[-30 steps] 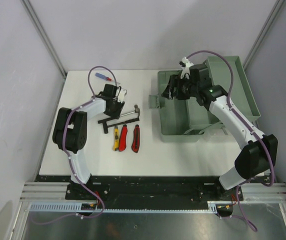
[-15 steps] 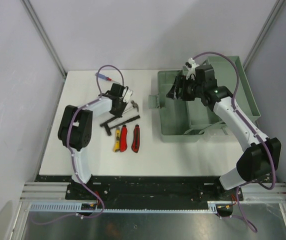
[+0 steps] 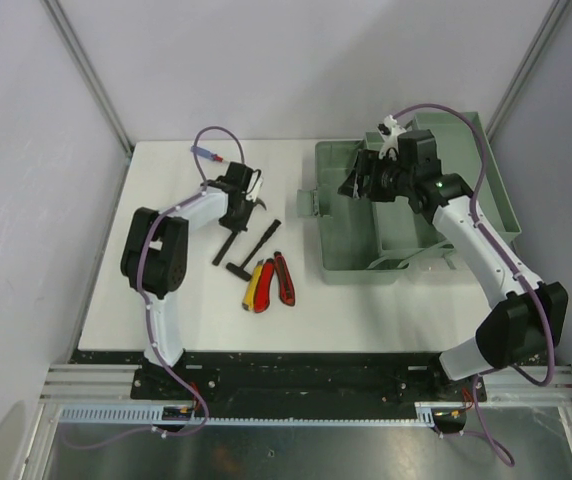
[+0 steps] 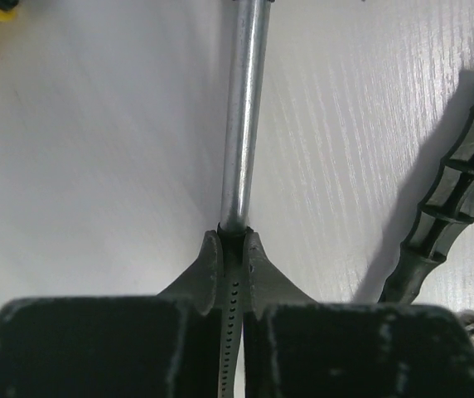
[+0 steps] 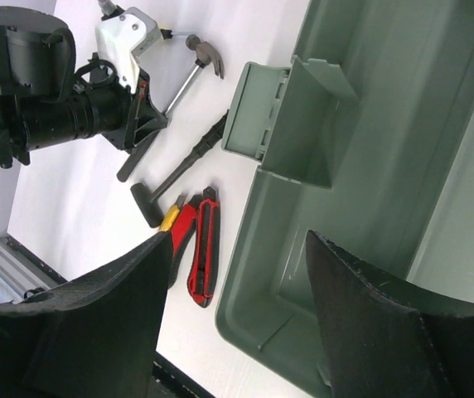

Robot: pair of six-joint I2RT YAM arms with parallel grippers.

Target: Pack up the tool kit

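The small hammer, now held low over the table, will be released by my left gripper on the table (image 3: 244,246), where it will lie close beside the black ribbed-handled tool, overlapping that tool's head.
The grey-green toolbox (image 3: 366,272) stands open at the right, its lid (image 3: 486,170) lying back; it also shows in the right wrist view (image 5: 370,99). My left gripper (image 3: 246,197) is shut on the small hammer (image 4: 245,108) where the metal shaft meets the handle, low over the table (image 4: 96,166). The hammer's head (image 5: 208,54) points toward the toolbox. A yellow knife (image 3: 256,285) and two red knives (image 3: 284,278) lie side by side, next to a black ribbed-handled tool (image 3: 256,248). My right gripper (image 3: 366,180) is open and empty over the toolbox's left part (image 5: 239,240).
A small blue-and-red screwdriver (image 3: 204,152) lies at the back left by the left arm's cable. The toolbox's moulded handle (image 3: 311,203) sticks out toward the tools. The table's side walls stand close on both sides.
My left gripper has moved slightly right, turning the hammer. The black tool and the three knives have swung and shifted right. My right gripper has drifted slightly right over the toolbox.
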